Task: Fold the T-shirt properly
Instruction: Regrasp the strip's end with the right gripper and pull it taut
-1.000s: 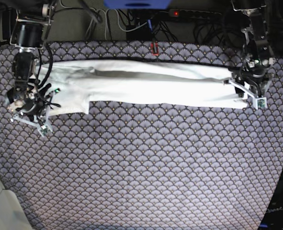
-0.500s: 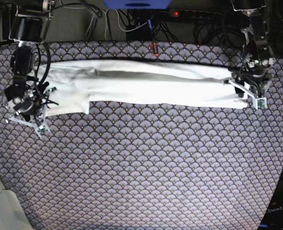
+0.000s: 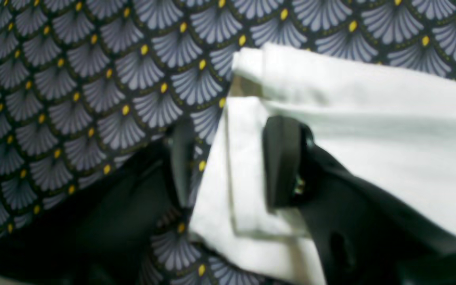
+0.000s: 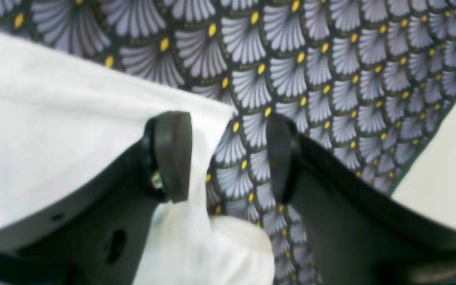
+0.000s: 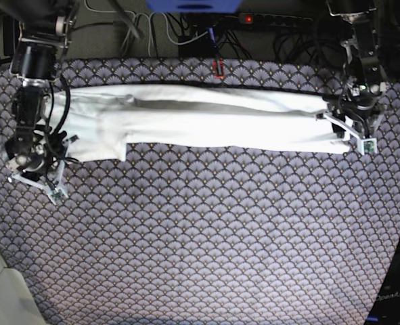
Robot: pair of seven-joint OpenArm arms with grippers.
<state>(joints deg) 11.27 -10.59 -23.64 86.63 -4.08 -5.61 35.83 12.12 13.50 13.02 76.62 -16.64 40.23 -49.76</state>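
The far flap under my right gripper sticks out past the band's far edge, so next my right gripper should close on the flap here and draw it back toward my base.
The T-shirt (image 5: 206, 122) lies plain white side up, folded into a long narrow band across the far part of the table. At the band's right end my left gripper (image 5: 342, 127) stands open. In the left wrist view the hemmed edge of the T-shirt (image 3: 370, 118) lies between the fingers of that gripper (image 3: 230, 166), one finger (image 3: 281, 162) on top of the cloth. At the band's left end my right gripper (image 5: 44, 159) is open. In the right wrist view this gripper (image 4: 228, 158) has one finger (image 4: 172, 154) over the T-shirt (image 4: 54, 138) and the other over bare tablecloth.
A dark tablecloth (image 5: 206, 230) with a fan pattern covers the whole table. Cables and a power strip (image 5: 267, 20) run along the far edge. A pale surface (image 5: 3, 298) sits at the near left corner.
My right gripper has opened, let go of the shirt's left end and drifted slightly toward the near left. The left arm and the shirt have not moved.
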